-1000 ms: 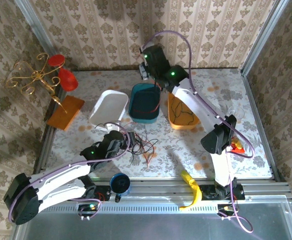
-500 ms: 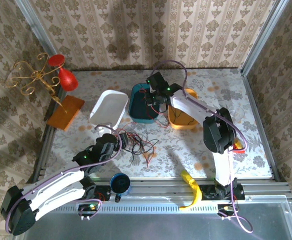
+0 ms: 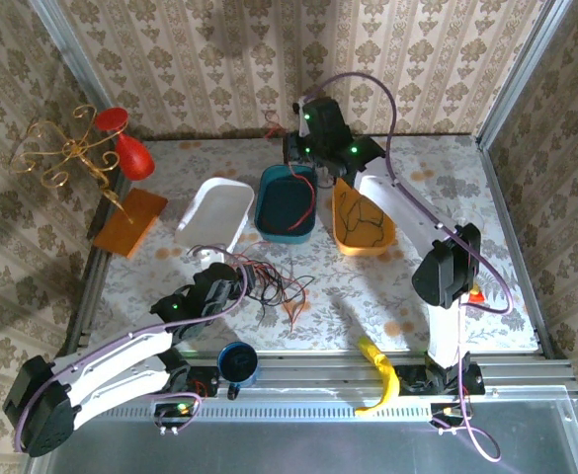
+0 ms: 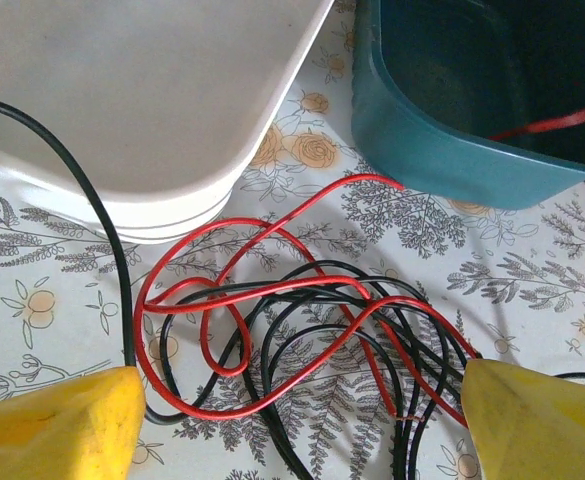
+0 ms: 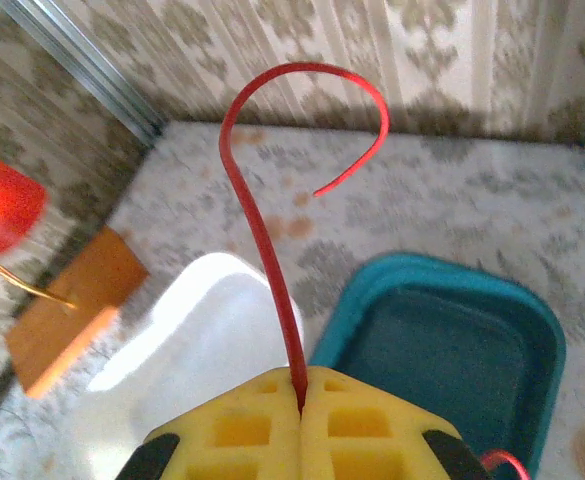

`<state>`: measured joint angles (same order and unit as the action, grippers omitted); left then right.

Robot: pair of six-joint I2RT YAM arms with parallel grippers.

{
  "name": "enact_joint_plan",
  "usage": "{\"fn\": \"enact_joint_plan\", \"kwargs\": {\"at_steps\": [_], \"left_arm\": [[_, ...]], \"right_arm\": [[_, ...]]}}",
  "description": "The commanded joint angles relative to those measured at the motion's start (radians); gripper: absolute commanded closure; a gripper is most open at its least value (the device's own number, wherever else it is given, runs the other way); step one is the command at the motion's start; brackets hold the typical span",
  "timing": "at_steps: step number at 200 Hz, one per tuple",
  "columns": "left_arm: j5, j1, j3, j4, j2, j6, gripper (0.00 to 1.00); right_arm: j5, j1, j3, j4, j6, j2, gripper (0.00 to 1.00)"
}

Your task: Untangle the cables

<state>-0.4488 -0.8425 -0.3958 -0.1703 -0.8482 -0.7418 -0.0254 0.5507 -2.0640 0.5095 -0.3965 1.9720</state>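
The robot's right gripper needs to release the red cable on the bottom of the teal tub (image 3: 285,201) (image 5: 424,396), next to the white tub.
A loose tangle of red and black cables (image 4: 302,320) lies on the flowered table, and my left gripper (image 4: 297,430) hangs open over it with a yellow fingertip on each side. From above, that tangle (image 3: 277,284) sits just right of the left gripper (image 3: 244,281). My right gripper (image 5: 300,400) is shut on a red cable (image 5: 262,230) whose free end curls upward. It is held high over the teal tub (image 3: 274,222), where the right gripper (image 3: 296,146) trails the red cable (image 3: 313,197) down into the tub. A black cable (image 3: 366,219) lies in the orange tub (image 3: 340,229).
A white tub (image 3: 214,209) stands left of the teal one, close behind the tangle. At the far left are an orange block (image 3: 130,219) and a gold stand with red cups (image 3: 71,153). A blue cup (image 3: 237,362) and a yellow object (image 3: 379,370) sit near the front rail.
The right gripper dipped into the teal tub half a second ago and has risen again toward the back wall with the red cable. The left gripper has drawn slightly back from the tangle.
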Motion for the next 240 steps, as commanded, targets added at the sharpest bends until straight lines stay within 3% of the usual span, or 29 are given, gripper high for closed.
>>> {"fn": "enact_joint_plan", "kwargs": {"at_steps": [1,49,85,171,240], "left_arm": [[0.006,0.009,-0.026,0.018,-0.010,0.001,0.16],[0.010,0.008,-0.037,0.006,-0.014,0.013,0.16],[0.011,0.009,-0.025,0.011,-0.013,0.006,0.16],[0.014,0.009,-0.015,0.031,-0.020,0.000,0.16],[0.018,0.008,-0.029,0.038,-0.037,0.005,0.16]], "right_arm": [[-0.048,0.003,-0.096,0.060,0.012,0.055,1.00],[-0.151,-0.010,-0.147,0.033,-0.067,0.150,1.00],[-0.237,-0.024,-0.009,-0.087,-0.117,0.145,1.00],[-0.162,-0.077,0.413,-0.207,-0.176,-0.010,1.00],[-0.130,-0.068,0.438,-0.102,-0.185,0.032,1.00]]}}
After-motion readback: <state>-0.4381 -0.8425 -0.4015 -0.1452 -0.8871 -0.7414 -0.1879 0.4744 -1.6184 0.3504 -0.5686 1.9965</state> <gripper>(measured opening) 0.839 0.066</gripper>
